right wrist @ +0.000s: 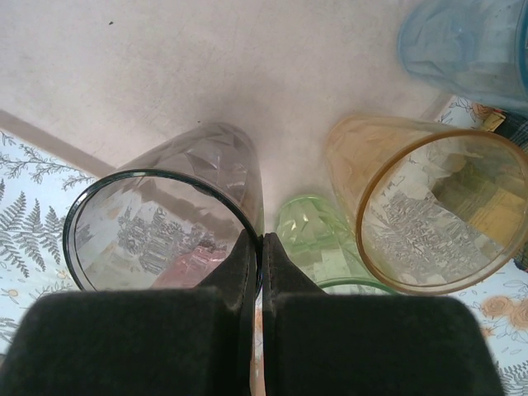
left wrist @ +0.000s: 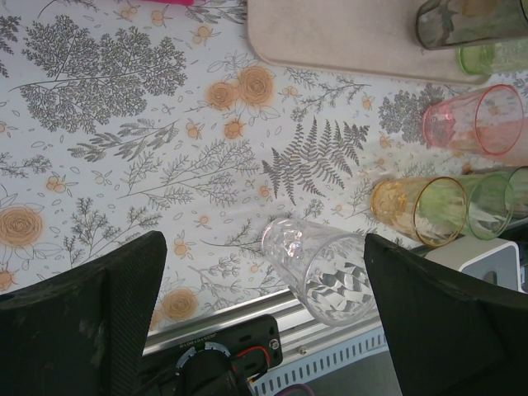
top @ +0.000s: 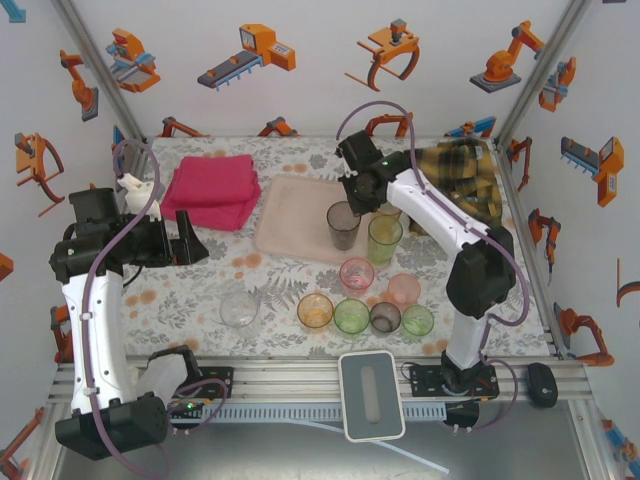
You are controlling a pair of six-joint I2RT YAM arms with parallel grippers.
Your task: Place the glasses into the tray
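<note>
The smoky grey glass, now upright over the tray's end, will go down from my right gripper onto the pale pink tray (top: 348,248) (right wrist: 228,162) close beside the green glass.
The pale pink tray (top: 295,215) (right wrist: 206,58) lies at the middle back. My right gripper (right wrist: 262,246) (top: 352,196) is shut on the rim of a smoky grey glass (right wrist: 165,210) (top: 343,225), which is upright over the tray's right end. Beside it are a green glass (right wrist: 318,239) (top: 384,238), an orange glass (right wrist: 421,206) and a blue glass (right wrist: 470,45). Several more glasses stand on the cloth in front: pink (top: 356,273), orange (top: 315,310), green (top: 351,316). A clear glass (top: 239,308) (left wrist: 326,268) stands apart to the left. My left gripper (top: 186,240) (left wrist: 272,305) hangs open above the cloth, holding nothing.
A folded magenta towel (top: 212,190) lies left of the tray and a yellow-black plaid shirt (top: 465,175) is at the back right. A white device (top: 371,395) sits on the front rail. The floral cloth (left wrist: 124,148) between towel and clear glass is bare.
</note>
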